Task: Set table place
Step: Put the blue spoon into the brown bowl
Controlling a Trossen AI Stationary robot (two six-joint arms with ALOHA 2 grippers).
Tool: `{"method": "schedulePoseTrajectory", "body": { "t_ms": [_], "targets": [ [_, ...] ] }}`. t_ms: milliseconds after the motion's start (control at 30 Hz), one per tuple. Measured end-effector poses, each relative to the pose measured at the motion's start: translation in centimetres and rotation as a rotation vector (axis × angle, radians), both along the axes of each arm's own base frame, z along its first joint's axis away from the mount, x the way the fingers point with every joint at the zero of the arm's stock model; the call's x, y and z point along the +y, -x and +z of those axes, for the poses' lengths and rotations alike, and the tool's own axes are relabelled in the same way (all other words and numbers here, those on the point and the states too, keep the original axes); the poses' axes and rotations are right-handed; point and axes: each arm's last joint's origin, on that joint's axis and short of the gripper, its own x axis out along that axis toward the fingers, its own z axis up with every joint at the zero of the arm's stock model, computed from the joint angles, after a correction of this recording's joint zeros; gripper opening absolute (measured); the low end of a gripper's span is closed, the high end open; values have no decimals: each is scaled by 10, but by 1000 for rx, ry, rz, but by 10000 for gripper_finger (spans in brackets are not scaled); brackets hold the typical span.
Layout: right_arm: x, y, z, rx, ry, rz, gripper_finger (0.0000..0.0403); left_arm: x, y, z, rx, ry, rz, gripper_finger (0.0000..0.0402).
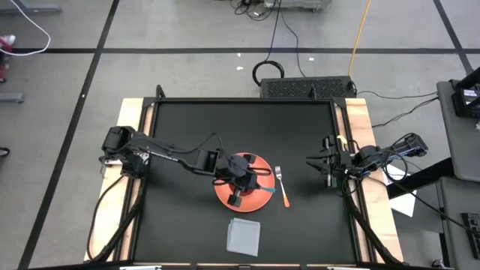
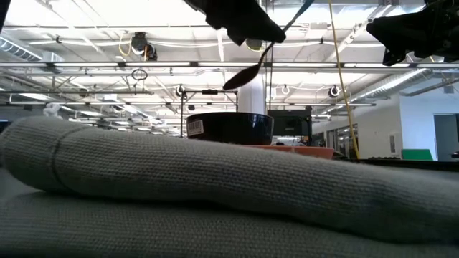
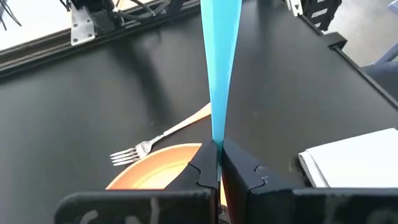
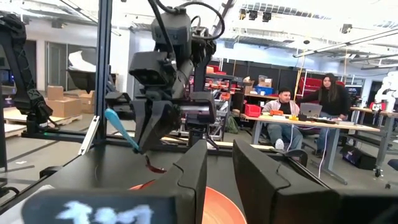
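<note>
The robot's left gripper needs to let go of the spoon in the black bowl on the orange plate point(image 1: 253, 184).
My left gripper point(image 1: 241, 180) is over the orange plate point(image 1: 259, 196) at the middle of the black table point(image 1: 180, 135). It is shut on a spoon point(image 4: 121, 127) with a blue handle. A black bowl point(image 2: 229, 127) stands on the plate. A fork point(image 1: 280, 182) with an orange handle lies flat just right of the plate. A folded grey napkin point(image 1: 244, 235) lies flat near the table's front edge. My right gripper point(image 1: 319, 169) waits open and empty at the table's right side. My left gripper pinches the spoon's blue handle point(image 3: 217, 134) between its two fingers, at the handle's lower end near the metal neck. The fingers come from above, slanting down. The spoon is lifted clear above the bowl and tilted. Its metal bowl end point(image 2: 244, 75) hangs below the fingers and the handle's free end rises.
The table's left half and far part are bare black top. The napkin fills the foreground of the low view point(image 2: 215, 179). People sit at a desk point(image 4: 298, 118) in the room beyond the table.
</note>
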Motion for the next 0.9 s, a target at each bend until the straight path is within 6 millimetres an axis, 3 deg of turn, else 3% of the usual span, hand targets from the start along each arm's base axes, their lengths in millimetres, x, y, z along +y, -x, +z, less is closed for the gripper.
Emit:
{"method": "schedulePoseTrajectory", "body": {
  "t_ms": [333,900],
  "targets": [
    [0,0,0,0,0,0,67,10,1,-19,-48,-43,79,5],
    [0,0,0,0,0,0,67,17,12,-54,-86,26,217,8]
  ]
}}
